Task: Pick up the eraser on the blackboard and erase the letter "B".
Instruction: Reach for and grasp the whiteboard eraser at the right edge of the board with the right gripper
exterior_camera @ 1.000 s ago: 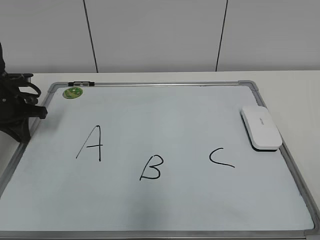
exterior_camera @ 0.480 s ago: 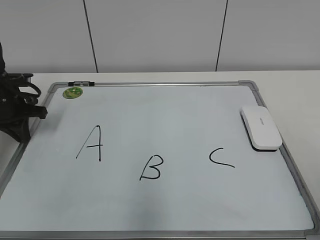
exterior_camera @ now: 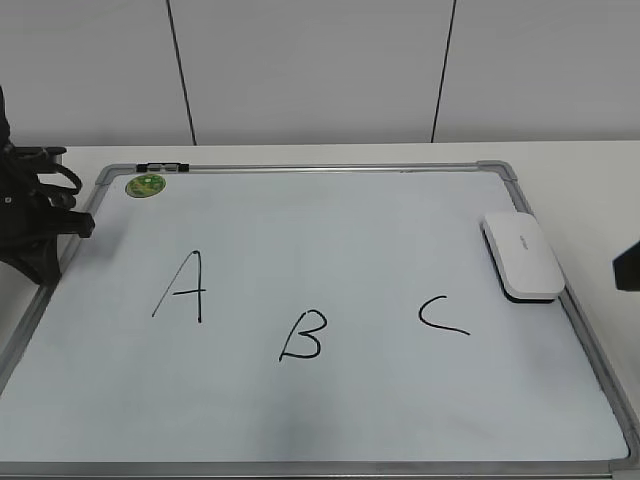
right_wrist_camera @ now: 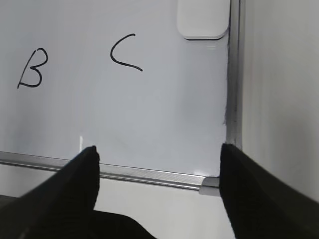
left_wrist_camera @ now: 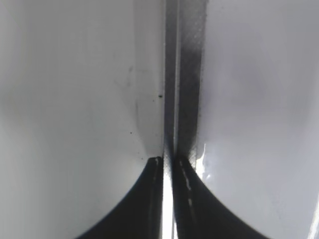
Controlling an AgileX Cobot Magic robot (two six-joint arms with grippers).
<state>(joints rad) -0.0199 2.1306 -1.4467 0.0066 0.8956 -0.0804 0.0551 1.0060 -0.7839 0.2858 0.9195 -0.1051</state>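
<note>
My right gripper will go next to the white eraser beside the C and grab it across the middle of its long sides (exterior_camera: 524, 248).
The board (exterior_camera: 330, 168) is a white board with a grey frame, lying flat, with black letters A (exterior_camera: 182, 287), B (exterior_camera: 302, 335) and C (exterior_camera: 441, 315). The white eraser (exterior_camera: 522, 256) lies on the board at its right edge, beside the C. My left gripper (exterior_camera: 80, 225) is shut and empty at the board's left frame; its jaws (left_wrist_camera: 168, 160) sit over the frame strip. My right gripper (right_wrist_camera: 158, 149) is open and empty above the board's near right corner. Its view shows the B (right_wrist_camera: 32, 68), the C (right_wrist_camera: 125, 52) and the eraser (right_wrist_camera: 203, 20) ahead.
A round green magnet (exterior_camera: 145, 185) and a black marker (exterior_camera: 162, 167) lie at the board's far left corner. A white wall stands behind the table. A dark part of the right arm (exterior_camera: 628, 268) shows at the right edge.
A dark part of the right arm has come into the exterior view at the right edge. The left arm, eraser and letters have not moved.
</note>
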